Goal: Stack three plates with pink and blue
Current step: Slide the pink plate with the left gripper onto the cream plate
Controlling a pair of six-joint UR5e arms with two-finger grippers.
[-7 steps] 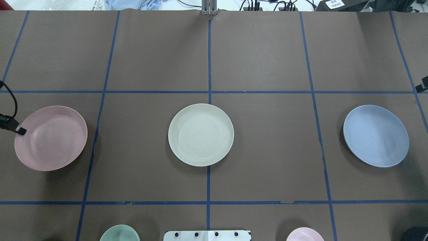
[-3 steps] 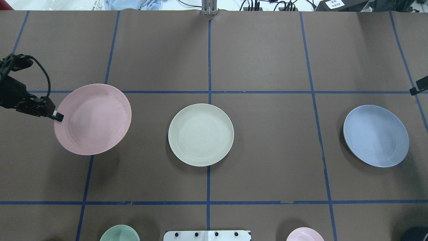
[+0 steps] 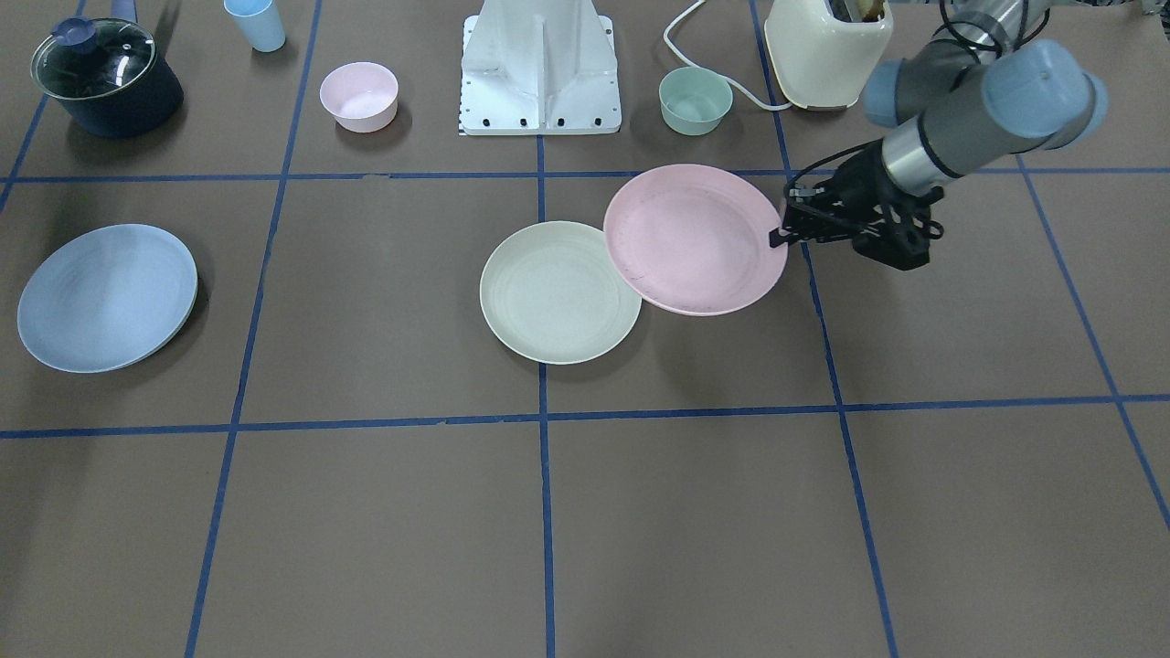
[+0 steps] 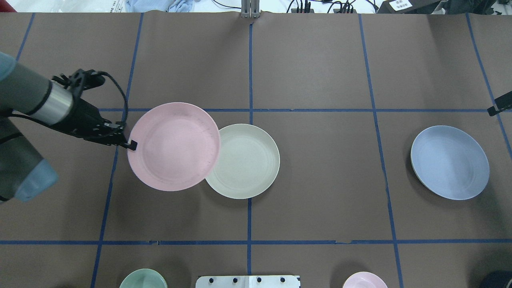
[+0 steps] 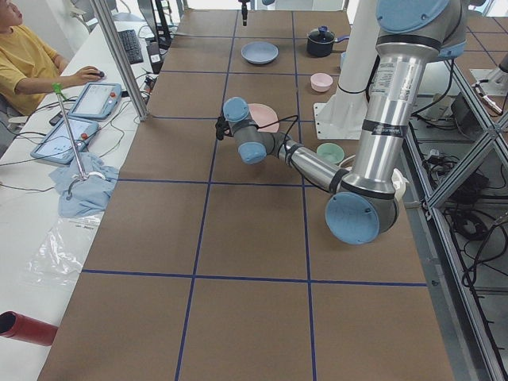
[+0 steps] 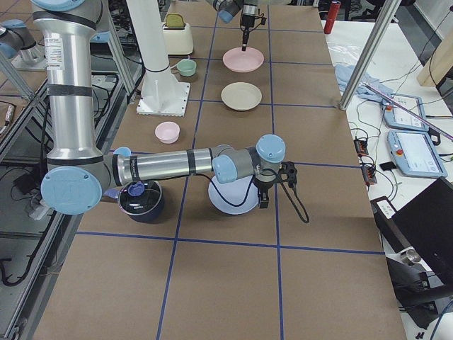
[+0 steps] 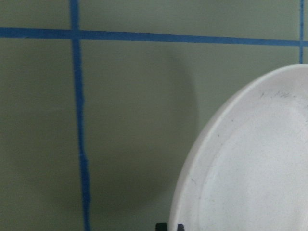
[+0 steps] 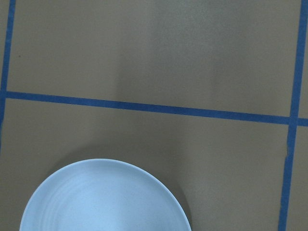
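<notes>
Next, I close my right gripper on the outer rim (image 3: 21, 306) of the light blue plate, on the side farthest away from the cream plate.
My left gripper (image 4: 132, 145) is shut on the left rim of the pale pink plate (image 4: 174, 146) and holds it above the table. The plate's right edge overlaps the left edge of the cream plate (image 4: 244, 164), which lies at the table's middle. In the front view the gripper (image 3: 777, 236) grips the pink plate (image 3: 695, 238) beside the cream plate (image 3: 553, 297). The light blue plate (image 4: 450, 162) lies flat at the right. My right gripper (image 6: 263, 202) hovers at the blue plate's outer edge (image 6: 230, 198); I cannot tell whether it is open or shut.
A small pink bowl (image 3: 358, 94) and a mint bowl (image 3: 696, 100) stand either side of the robot base (image 3: 541, 68). A lidded pot (image 3: 105, 78), a blue cup (image 3: 258, 23) and a cream toaster (image 3: 827, 50) stand along the robot's side.
My left gripper has carried the pink plate to the right, from the table's left end to over the cream plate's edge. The right arm has hardly moved.
</notes>
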